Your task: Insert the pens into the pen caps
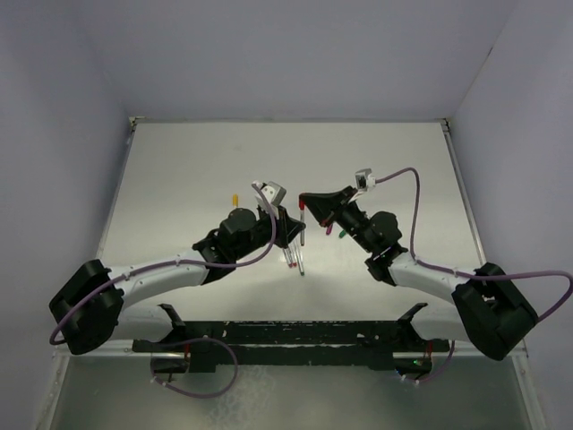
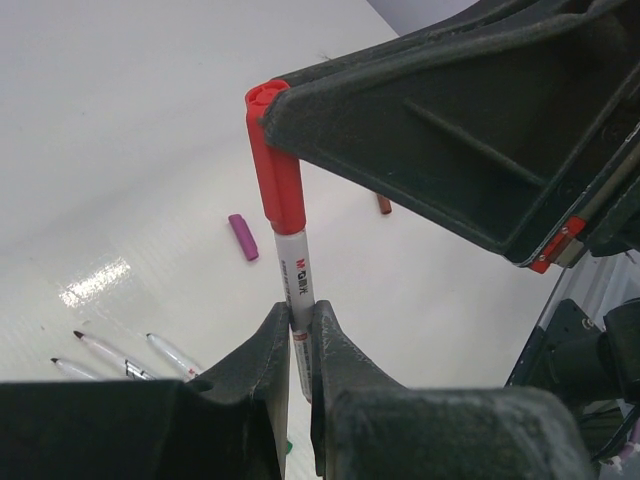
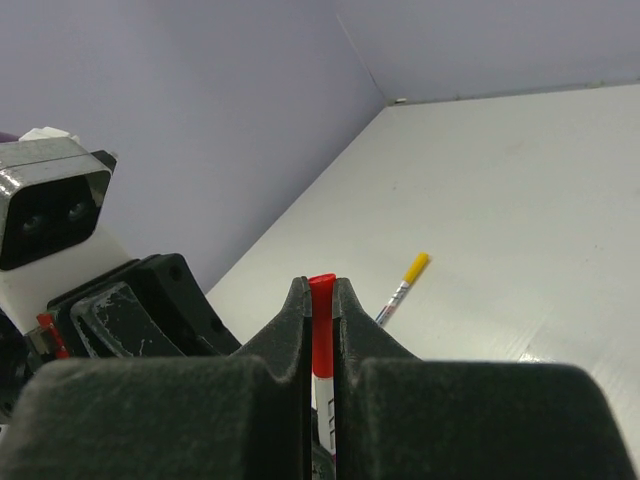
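My left gripper has the red-capped pen. It will let go of it on the table [image 1: 251, 214] close alongside the yellow-capped pen, toward the uncapped pens.
My left gripper [image 2: 300, 312] is shut on the white barrel of a pen [image 2: 296, 268] that stands upright above the table. A red cap [image 2: 277, 175] sits over this pen's top end. My right gripper [image 3: 320, 290] is shut on that red cap [image 3: 321, 325], with the barrel [image 3: 325, 405] showing below it. From above, the two grippers [image 1: 294, 226] [image 1: 306, 201] meet at mid-table. Three uncapped pens [image 2: 110, 352] lie on the table, also seen from above [image 1: 296, 258]. A purple cap [image 2: 242, 237] lies loose. A yellow-capped pen [image 3: 405, 285] lies farther off.
A green cap [image 1: 341, 235] and a purple cap [image 1: 329, 230] lie under the right arm. The yellow-capped pen [image 1: 235, 199] lies left of the grippers. Purple cables [image 1: 407, 184] loop off both arms. Walls close the table [image 1: 269, 152] on three sides.
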`<state>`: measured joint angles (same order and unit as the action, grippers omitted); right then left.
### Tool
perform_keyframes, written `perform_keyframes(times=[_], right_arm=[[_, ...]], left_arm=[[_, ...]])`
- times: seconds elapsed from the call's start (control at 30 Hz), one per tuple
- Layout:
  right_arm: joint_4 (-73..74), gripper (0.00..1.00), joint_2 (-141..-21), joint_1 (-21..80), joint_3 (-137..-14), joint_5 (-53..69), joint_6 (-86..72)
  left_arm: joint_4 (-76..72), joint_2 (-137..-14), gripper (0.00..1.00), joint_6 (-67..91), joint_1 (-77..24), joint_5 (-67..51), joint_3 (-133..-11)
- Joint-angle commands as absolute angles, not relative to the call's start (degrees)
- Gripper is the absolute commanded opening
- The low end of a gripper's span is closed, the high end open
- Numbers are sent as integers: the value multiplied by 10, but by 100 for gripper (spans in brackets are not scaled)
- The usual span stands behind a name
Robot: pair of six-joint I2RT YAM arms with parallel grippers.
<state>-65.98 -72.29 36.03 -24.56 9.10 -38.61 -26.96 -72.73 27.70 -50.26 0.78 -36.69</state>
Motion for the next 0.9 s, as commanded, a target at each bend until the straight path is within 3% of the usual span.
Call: perform_keyframes(times=[0.0, 0.87], right_arm=[[-520, 0, -739, 395, -228, 142, -357], [-373, 0, -813, 454, -308, 122, -293]], left_arm=[[-432, -671, 0, 243, -476, 84, -419], [-409, -638, 0, 236, -428, 62, -443]])
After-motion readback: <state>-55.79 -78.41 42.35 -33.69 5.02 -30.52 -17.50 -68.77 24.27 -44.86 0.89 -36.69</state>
